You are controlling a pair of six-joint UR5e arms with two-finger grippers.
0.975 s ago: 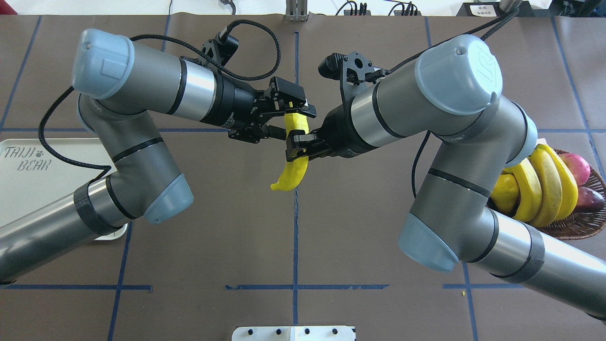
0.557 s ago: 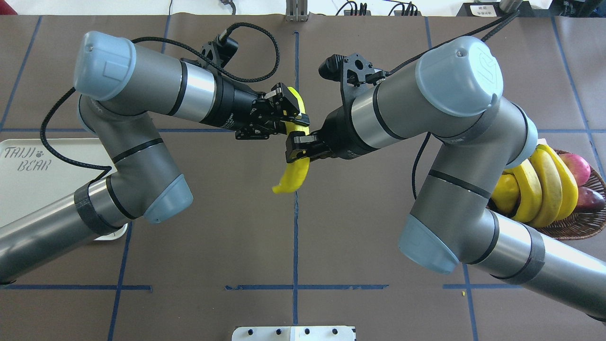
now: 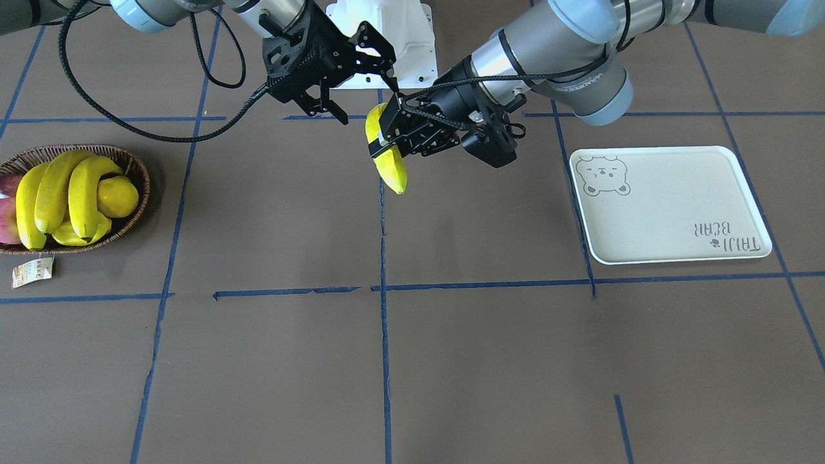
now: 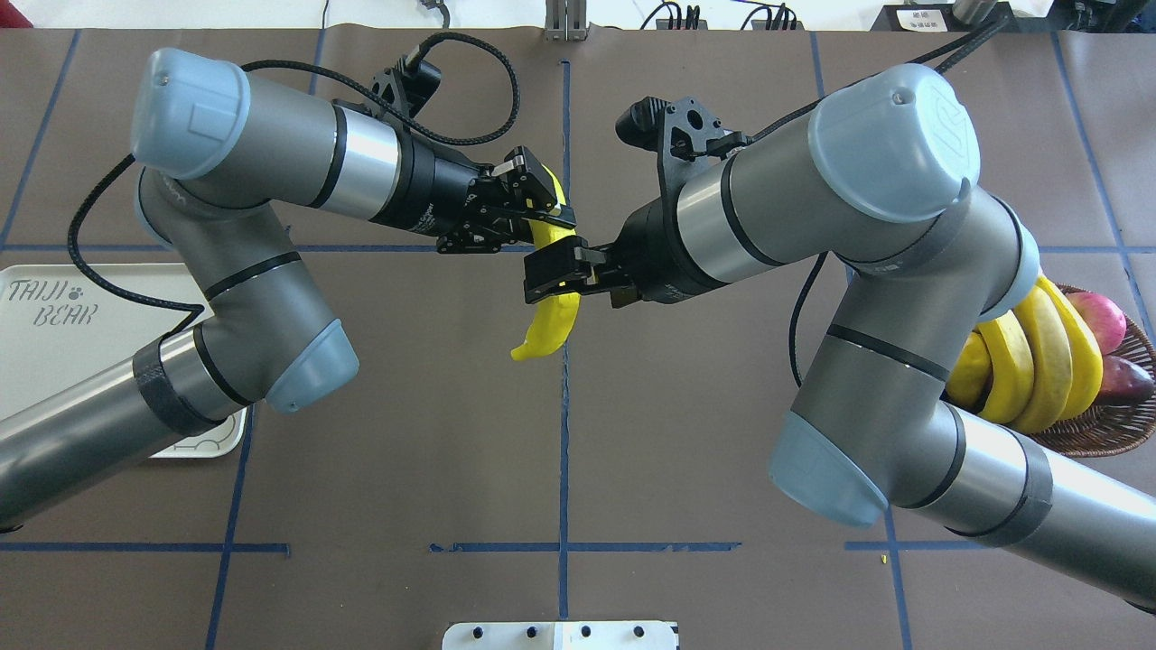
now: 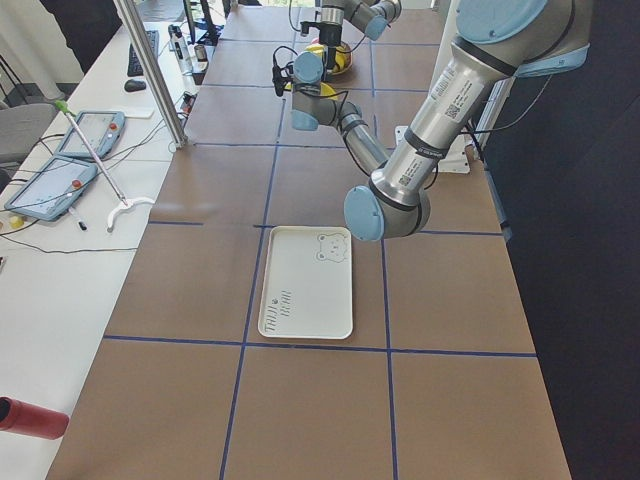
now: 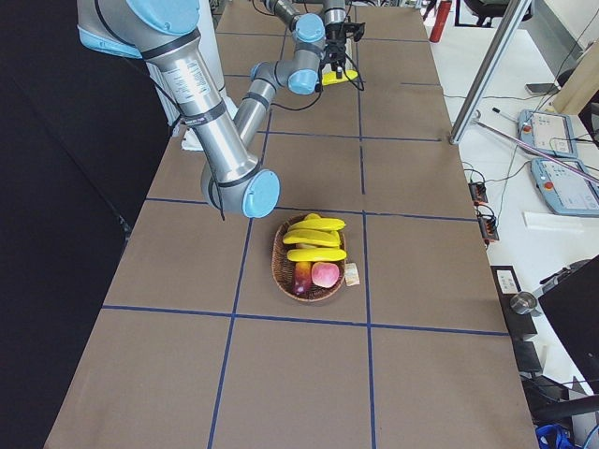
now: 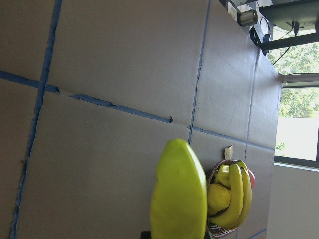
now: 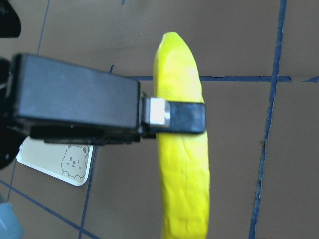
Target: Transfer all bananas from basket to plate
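Note:
The robot's left gripper will release the banana, now in the air over the table's middle, on the lettered end of the cream plate (image 3: 722,205), away from the bear face.
One banana (image 4: 546,325) hangs in the air over the table's middle; it also shows in the front view (image 3: 390,164). My left gripper (image 4: 542,217) is shut on its far upper part, its pad (image 8: 184,118) across the fruit, and the banana (image 7: 178,194) fills the left wrist view's bottom. My right gripper (image 4: 553,271) is open with its jaws spread beside the banana's middle. Three more bananas (image 4: 1039,352) lie in the wicker basket (image 4: 1097,433) at the right. The cream plate (image 4: 54,352) with "TAIJI BEAR" lies at the left and holds nothing.
The basket (image 3: 138,174) also holds a lemon (image 3: 119,196) and red fruit (image 4: 1097,320). A paper tag (image 3: 31,272) lies beside it. A white mount plate (image 4: 560,635) sits at the near table edge. Blue tape lines cross the brown table.
My left gripper has closed on the banana's upper part. My right gripper, shut on the banana a second ago, has opened. The banana has shifted slightly toward the left.

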